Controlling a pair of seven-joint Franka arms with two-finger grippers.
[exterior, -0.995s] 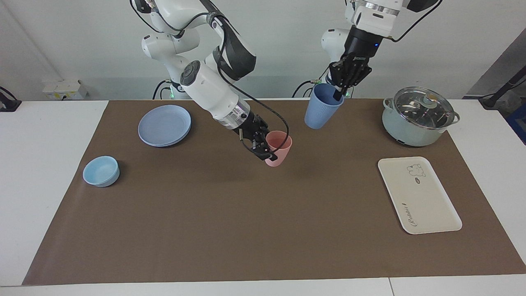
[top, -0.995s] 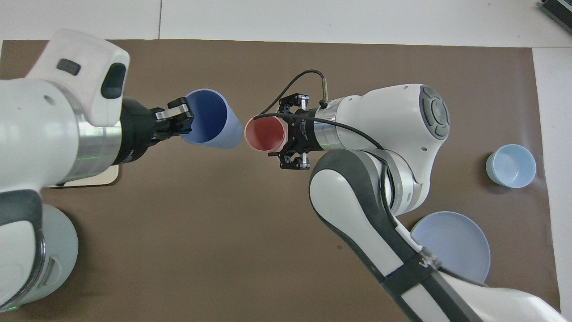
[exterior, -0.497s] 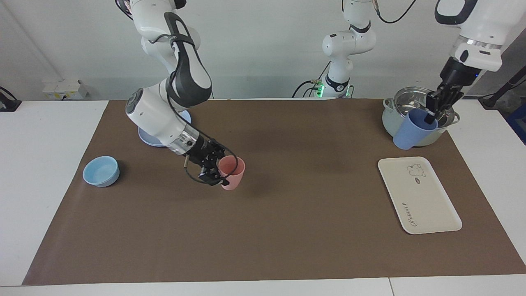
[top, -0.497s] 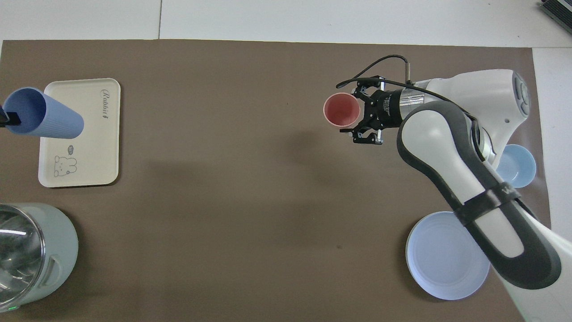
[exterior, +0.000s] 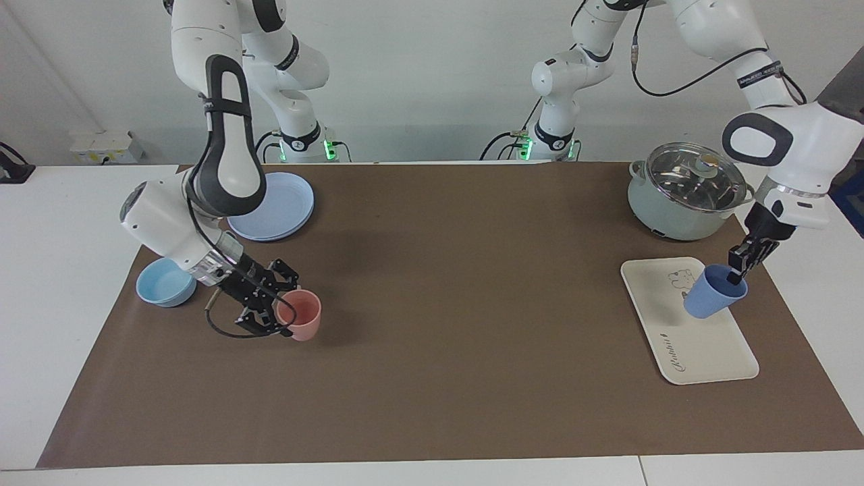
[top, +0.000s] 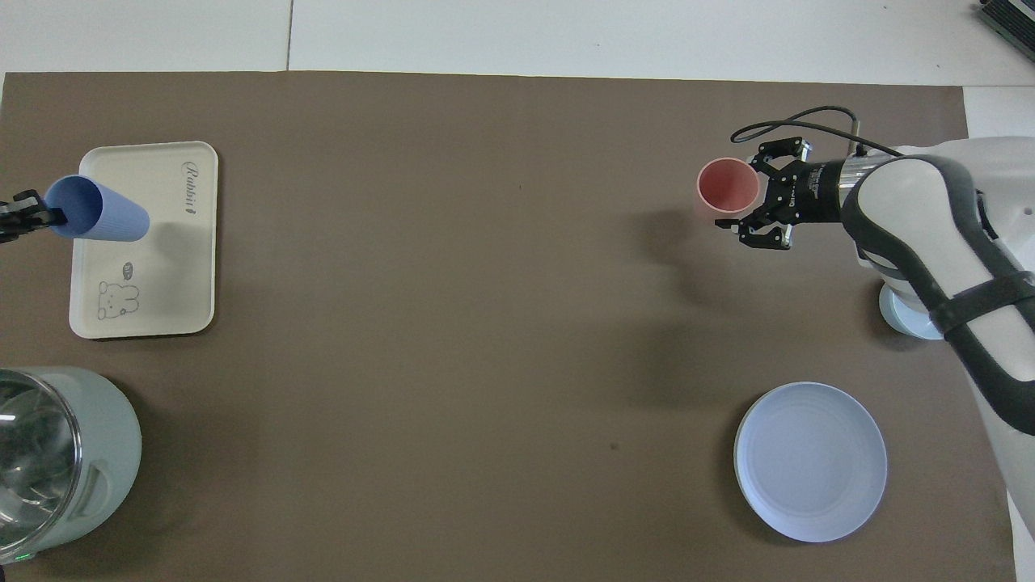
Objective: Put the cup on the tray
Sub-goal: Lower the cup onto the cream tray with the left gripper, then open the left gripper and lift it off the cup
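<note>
My right gripper has the pink cup. I need to set it down on the brown mat [top: 749, 223] just beyond the light-blue bowl, toward the tray.
The periwinkle-blue cup [exterior: 712, 300] hangs tilted, low over the cream tray [exterior: 702, 344], at the tray's edge toward the left arm's end of the table. My left gripper [exterior: 736, 273] is shut on the cup's rim, with one finger inside. In the overhead view the cup [top: 101, 220] covers part of the tray [top: 174, 267], and only the tips of the left gripper [top: 32, 214] show. My right gripper [exterior: 280, 316] grips a pink cup [exterior: 305, 318] around its body low over the brown mat; both also show in the overhead view, the gripper [top: 756, 194] beside the pink cup [top: 728, 186].
A lidded pale-green pot [exterior: 688, 192] stands nearer to the robots than the tray. A round blue plate [exterior: 270, 206] and a light-blue bowl [exterior: 162, 283] lie at the right arm's end of the table, near the pink cup.
My left gripper carried the blue cup from mid-table, past the pot, down over the tray. My right gripper carried the pink cup toward the right arm's end and lowered it.
</note>
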